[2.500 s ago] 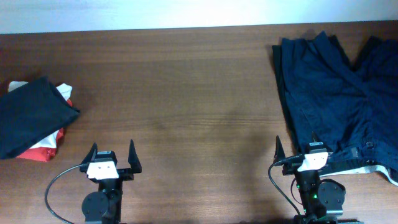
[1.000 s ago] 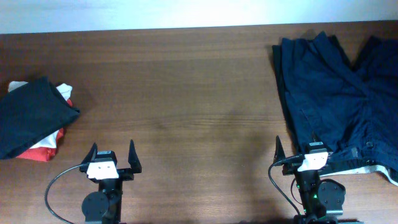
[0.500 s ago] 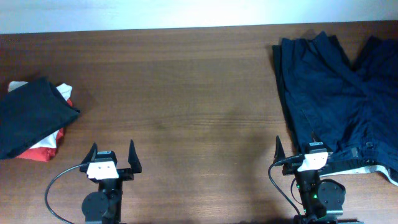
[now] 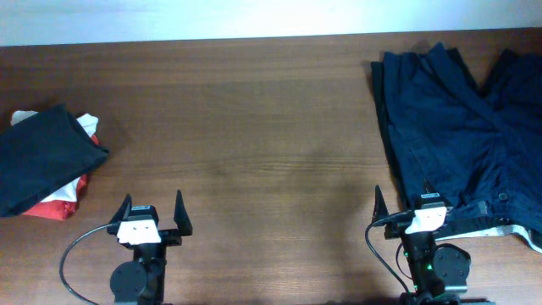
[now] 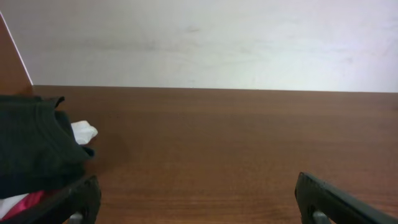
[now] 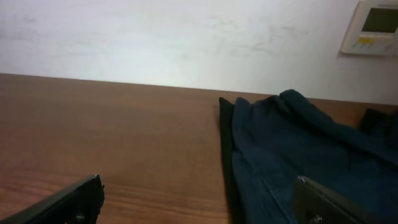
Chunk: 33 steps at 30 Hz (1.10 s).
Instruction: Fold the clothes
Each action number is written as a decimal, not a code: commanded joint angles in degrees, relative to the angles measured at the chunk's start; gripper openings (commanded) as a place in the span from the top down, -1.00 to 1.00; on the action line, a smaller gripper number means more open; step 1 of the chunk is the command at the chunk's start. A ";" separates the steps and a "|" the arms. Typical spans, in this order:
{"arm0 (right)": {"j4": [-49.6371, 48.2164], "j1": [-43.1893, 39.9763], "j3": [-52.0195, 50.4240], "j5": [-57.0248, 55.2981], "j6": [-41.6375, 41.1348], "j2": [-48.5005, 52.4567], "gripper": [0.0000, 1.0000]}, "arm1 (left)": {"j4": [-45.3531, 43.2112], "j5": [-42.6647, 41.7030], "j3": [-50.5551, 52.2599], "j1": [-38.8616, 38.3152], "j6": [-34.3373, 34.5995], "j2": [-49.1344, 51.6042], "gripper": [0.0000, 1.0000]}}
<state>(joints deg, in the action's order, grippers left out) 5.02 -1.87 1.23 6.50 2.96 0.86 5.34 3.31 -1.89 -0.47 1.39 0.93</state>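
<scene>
The robot's right gripper should close on the middle of the side edge (image 4: 392, 140) (image 6: 232, 171) of the navy blue shorts that faces the near-black folded garment.
Navy blue shorts (image 4: 461, 135) lie spread flat at the table's right, waistband toward the front; they also show in the right wrist view (image 6: 298, 155). A near-black folded garment (image 4: 38, 157) lies at the far left on top of red and white cloth, and shows in the left wrist view (image 5: 31, 146). My left gripper (image 4: 153, 212) is open and empty near the front edge, right of the dark pile. My right gripper (image 4: 405, 203) is open and empty at the front, its right finger over the navy shorts' waistband edge.
The brown wooden table (image 4: 254, 127) stretches between the two garments. Red and white cloth (image 4: 63, 199) pokes out under the dark pile. A white wall with a thermostat panel (image 6: 373, 25) stands behind the table.
</scene>
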 commanded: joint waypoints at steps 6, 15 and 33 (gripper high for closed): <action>6.67 0.35 10.10 0.35 -0.44 8.33 -0.97 | 4.35 0.61 -9.62 -0.22 0.15 7.89 -0.98; 16.37 0.35 26.97 0.33 -0.39 27.08 -0.97 | 9.66 0.59 -23.58 -0.22 0.15 27.15 -0.98; 33.90 0.31 49.48 -9.75 -5.55 58.07 -0.97 | 28.04 0.59 -49.72 -0.22 0.15 55.01 -0.98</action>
<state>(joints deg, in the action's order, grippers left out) 37.56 -1.87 49.50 10.44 1.80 55.94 33.32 3.49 -50.41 -0.47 1.39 55.27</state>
